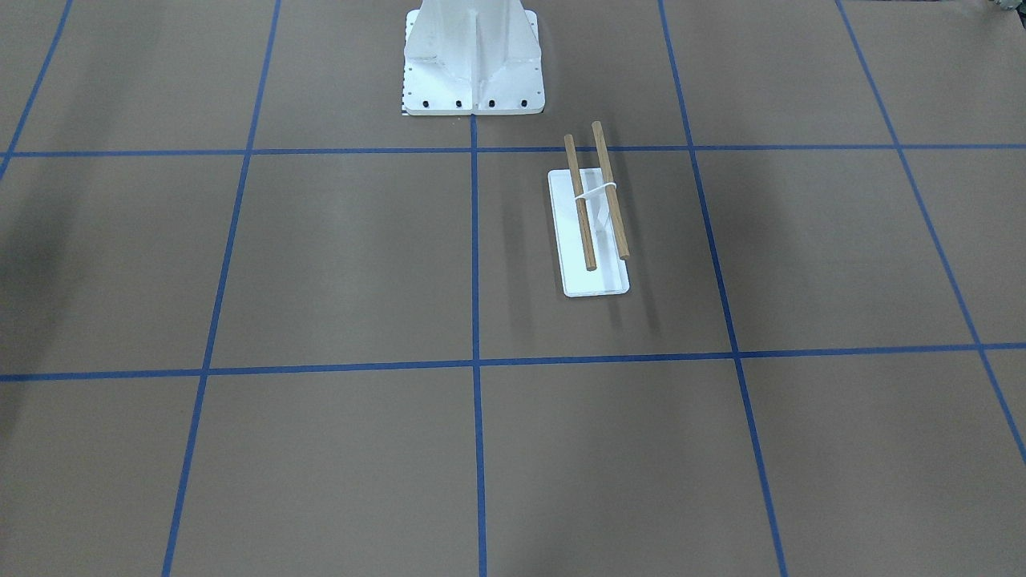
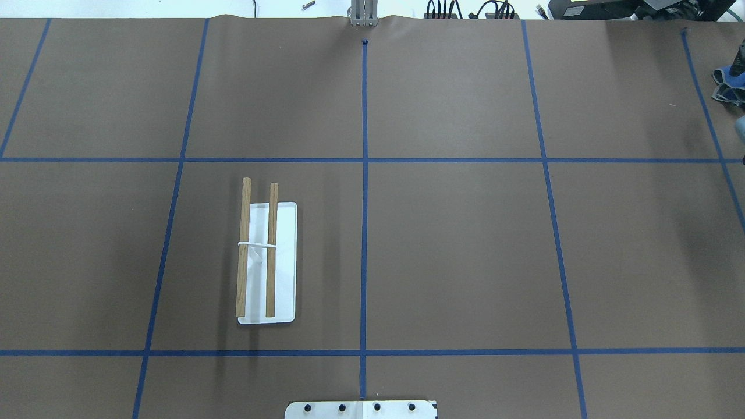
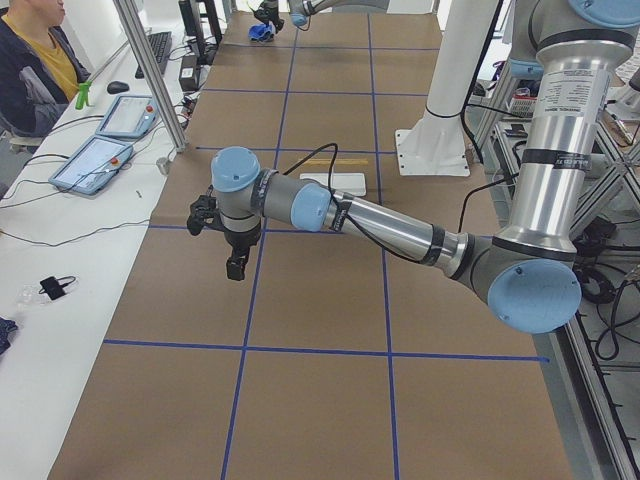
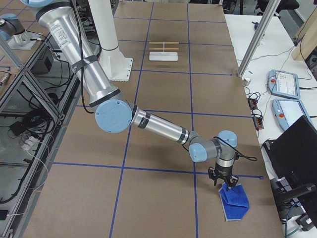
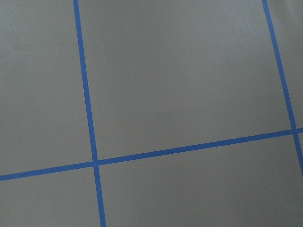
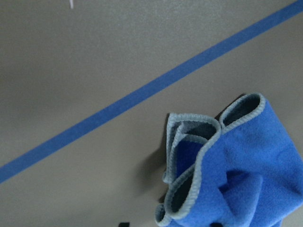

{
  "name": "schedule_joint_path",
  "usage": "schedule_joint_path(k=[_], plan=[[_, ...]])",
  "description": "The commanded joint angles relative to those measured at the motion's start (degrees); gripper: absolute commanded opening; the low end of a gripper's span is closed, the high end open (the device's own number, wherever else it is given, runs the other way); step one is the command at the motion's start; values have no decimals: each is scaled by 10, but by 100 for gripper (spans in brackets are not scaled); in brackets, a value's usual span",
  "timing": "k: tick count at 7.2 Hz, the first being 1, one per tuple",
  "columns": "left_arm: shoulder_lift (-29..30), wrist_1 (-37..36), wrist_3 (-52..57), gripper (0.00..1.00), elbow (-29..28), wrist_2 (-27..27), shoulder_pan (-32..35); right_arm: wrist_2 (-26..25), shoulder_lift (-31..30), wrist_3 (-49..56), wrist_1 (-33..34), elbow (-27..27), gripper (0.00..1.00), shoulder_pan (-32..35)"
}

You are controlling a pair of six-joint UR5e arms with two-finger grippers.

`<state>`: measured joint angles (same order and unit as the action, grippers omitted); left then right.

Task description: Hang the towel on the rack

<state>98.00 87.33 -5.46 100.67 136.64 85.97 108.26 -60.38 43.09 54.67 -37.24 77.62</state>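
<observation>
The fingers of the robot's right gripper straddle the outer end of the blue towel's fold, so that gripper should open, move farther in and pinch the standing hem (image 6: 195, 184).
The rack (image 1: 580, 204) stands on the brown table, its two wooden dowels over a white base plate; it also shows in the overhead view (image 2: 271, 250). The blue towel (image 4: 237, 203) lies bunched at the table's end on the robot's right, far from the rack. My right gripper (image 4: 225, 184) stands on the towel's near corner and is closing on it; the right wrist view shows the gathered folds (image 6: 246, 170). My left gripper (image 3: 236, 268) hangs above bare table near the left end, fully open.
The white bolted pedestal (image 1: 473, 64) stands behind the rack. Blue tape lines (image 5: 90, 118) grid the table. An operator (image 3: 30, 60) sits beside the table, with tablets (image 4: 285, 84) and cables on the side bench.
</observation>
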Motion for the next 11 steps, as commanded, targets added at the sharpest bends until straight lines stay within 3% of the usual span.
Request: schedule_joint_path(k=[1,3,4,5,6,7,8,11], plan=[[0,0,0,98,-1,0,1,-4,2,7,-1,3,0,0],[0,1,0,98,0,0,1,-5,18,5,2,2,0,6],[0,1,-1,98,2,0,1,-5,23,2,1,2,14,11],[0,1,-1,98,4,0,1,-5,29,2,1,2,34,13],[0,1,-1,98,4,0,1,-6,30,1,-1,2,45,13],[0,1,-2,98,5,0,1,-10,31,0,-2,2,83,13],[0,1,-2,98,4,0,1,-12,30,-5,-3,2,100,12],[0,1,-1,98,0,0,0,-20,16,-4,-4,3,100,-12]])
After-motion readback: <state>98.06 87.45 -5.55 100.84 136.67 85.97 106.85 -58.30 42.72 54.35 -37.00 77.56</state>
